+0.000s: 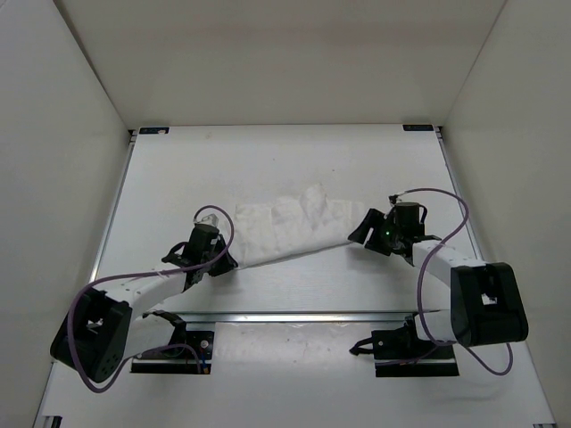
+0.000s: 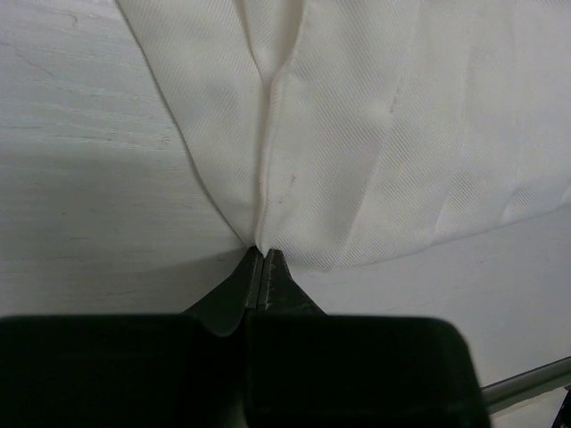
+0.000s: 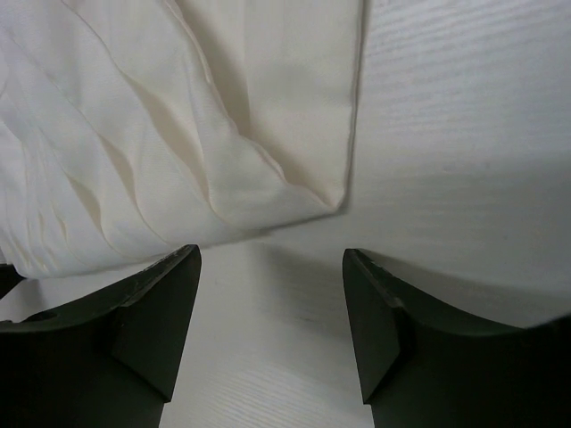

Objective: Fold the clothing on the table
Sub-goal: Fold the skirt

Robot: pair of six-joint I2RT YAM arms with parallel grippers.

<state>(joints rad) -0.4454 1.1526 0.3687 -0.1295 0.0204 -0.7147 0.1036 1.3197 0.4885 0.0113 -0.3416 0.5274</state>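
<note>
My right gripper's open fingers are short of the clothing's corner, so next my right gripper moves forward and pinches the layered edge (image 3: 296,189) before folding it across.
The clothing (image 1: 290,227) is a thin white garment lying rumpled across the middle of the table (image 1: 285,160), between my two arms. My left gripper (image 1: 220,259) is shut on the clothing's near-left corner; in the left wrist view its fingertips (image 2: 261,252) pinch the cloth (image 2: 357,134) into a ridge. At the garment's right end my right gripper (image 1: 364,234) is open. The right wrist view shows a corner of the clothing (image 3: 335,203) lying flat just beyond the gripper (image 3: 272,254), not between its fingers.
Beige walls close in the table on three sides. A metal rail (image 1: 294,316) runs across the table between the clothing and the arm bases. Purple cables loop off each arm, the right one (image 1: 446,201) arching beside the gripper.
</note>
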